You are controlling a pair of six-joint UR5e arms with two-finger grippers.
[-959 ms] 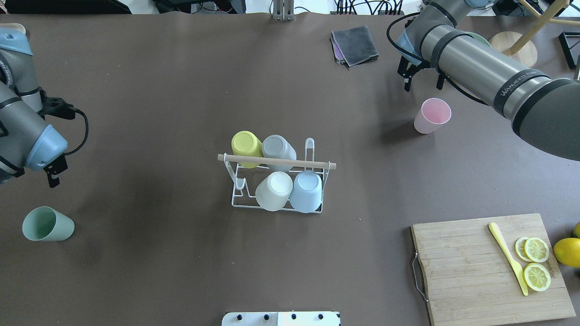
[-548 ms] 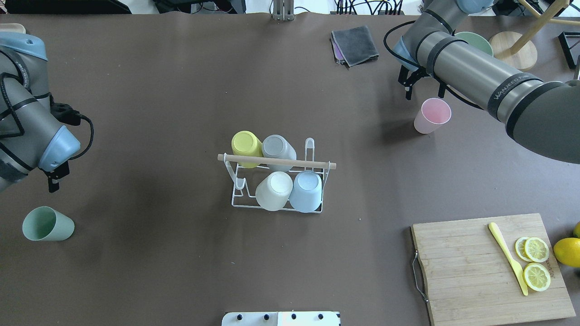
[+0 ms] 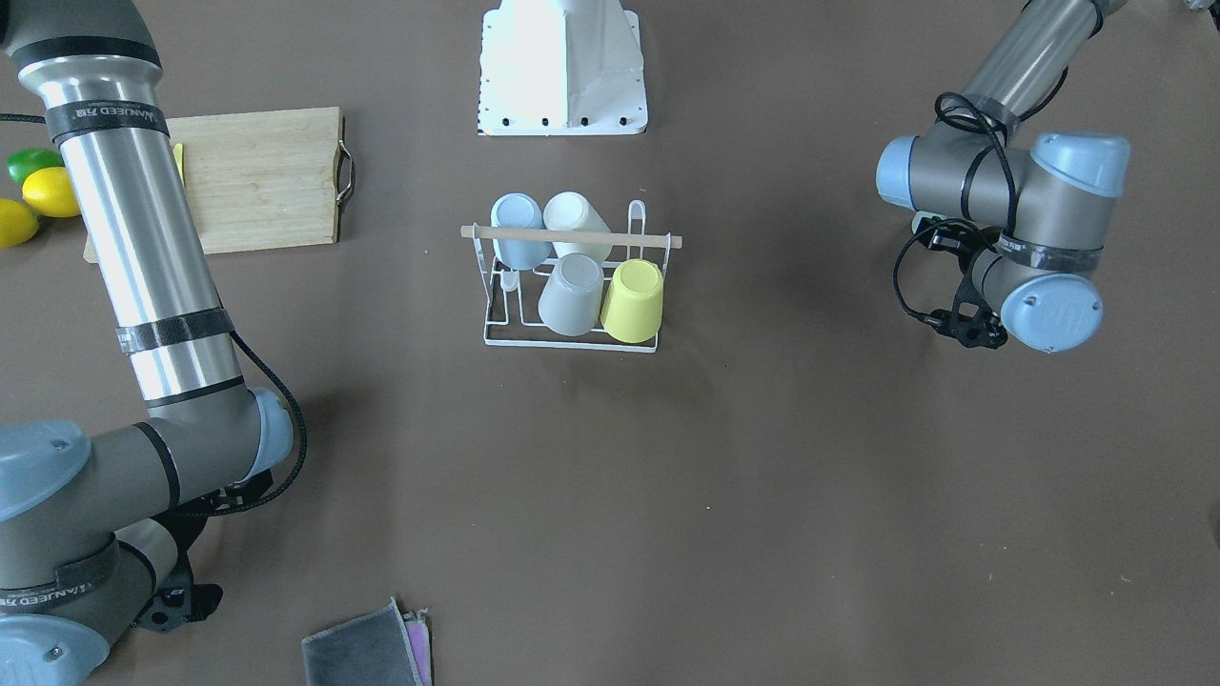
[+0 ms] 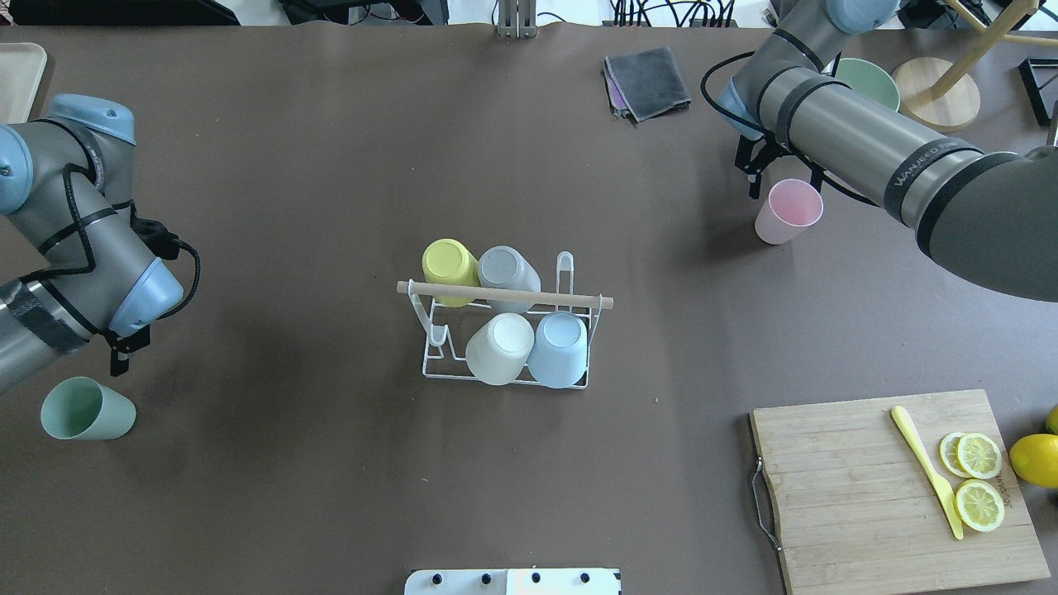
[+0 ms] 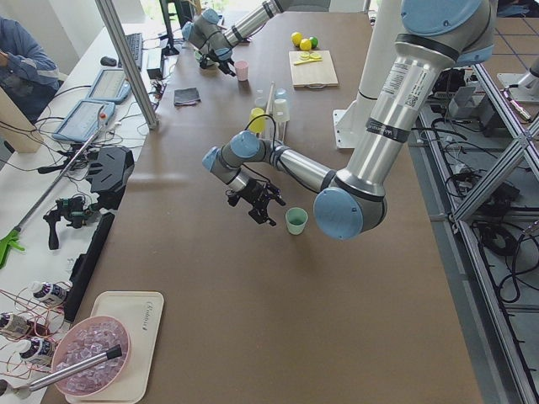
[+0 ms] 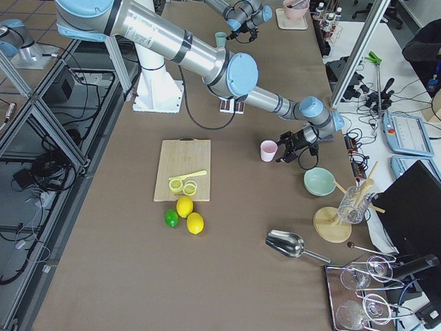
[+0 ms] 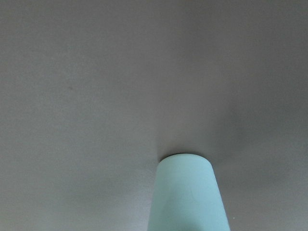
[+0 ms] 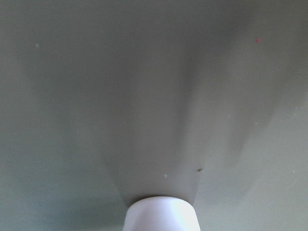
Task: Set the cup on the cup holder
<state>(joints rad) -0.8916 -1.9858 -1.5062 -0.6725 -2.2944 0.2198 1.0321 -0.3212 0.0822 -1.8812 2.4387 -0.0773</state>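
Next, my left gripper moves down to the sides of the upright green cup (image 3: 921, 221) (image 7: 188, 214). It should close there, so the cup can be lifted.
The cup holder (image 4: 505, 295), a white wire rack with a wooden rod, stands mid-table with several cups upside down on its prongs; it also shows at cup holder (image 3: 572, 237). A green cup (image 4: 87, 408) stands upright at the left, and fills the bottom of the left wrist view as green cup (image 7: 190, 192). My left gripper (image 4: 130, 351) hovers open just beside and above it. A pink cup (image 4: 789, 211) stands upright at the far right. My right gripper (image 4: 783, 178) is open right behind its rim, holding nothing. The pink cup (image 8: 161, 214) shows at the bottom edge.
A wooden cutting board (image 4: 843, 463) with a yellow knife and lemon slices lies front right, a lemon (image 4: 1035, 459) beside it. A folded grey cloth (image 4: 649, 81), a green bowl (image 4: 872, 78) and a wooden stand (image 4: 938, 95) sit at the far edge.
The left gripper has moved down toward the green cup. The right gripper has dropped from behind the pink cup to just at its rim. Cups and rack have not moved.
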